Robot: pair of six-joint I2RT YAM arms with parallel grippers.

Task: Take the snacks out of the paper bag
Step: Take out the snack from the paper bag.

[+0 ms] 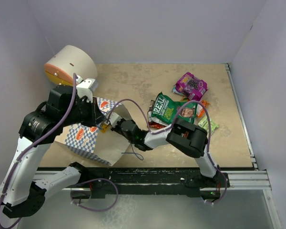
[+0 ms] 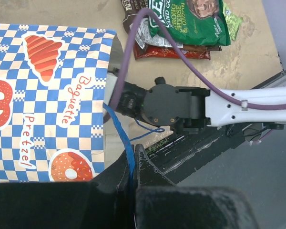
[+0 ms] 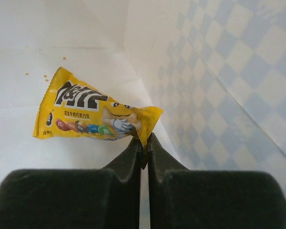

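Next, my right gripper releases the yellow M&M's packet on the printed side of the green bag (image 1: 186,113).
The white paper bag (image 1: 88,138) with blue chequered band lies on its side at the left, mouth toward the right; it also shows in the left wrist view (image 2: 43,90). My left gripper (image 2: 132,155) is shut on its blue cord handle (image 2: 120,131). My right gripper (image 3: 145,143) is inside the bag, shut on a corner of a yellow M&M's packet (image 3: 88,114); in the top view only a yellow bit (image 1: 105,127) shows at the bag mouth. Outside lie a green bag (image 1: 168,109), a purple pouch (image 1: 191,85), a light-green packet (image 1: 208,125) and a red packet (image 2: 171,51).
A big cream cylinder with orange end (image 1: 69,64) stands at the back left. The right arm (image 1: 148,138) stretches across the front of the table into the bag. Walls close in the table on three sides; a black rail (image 1: 148,176) runs along the near edge.
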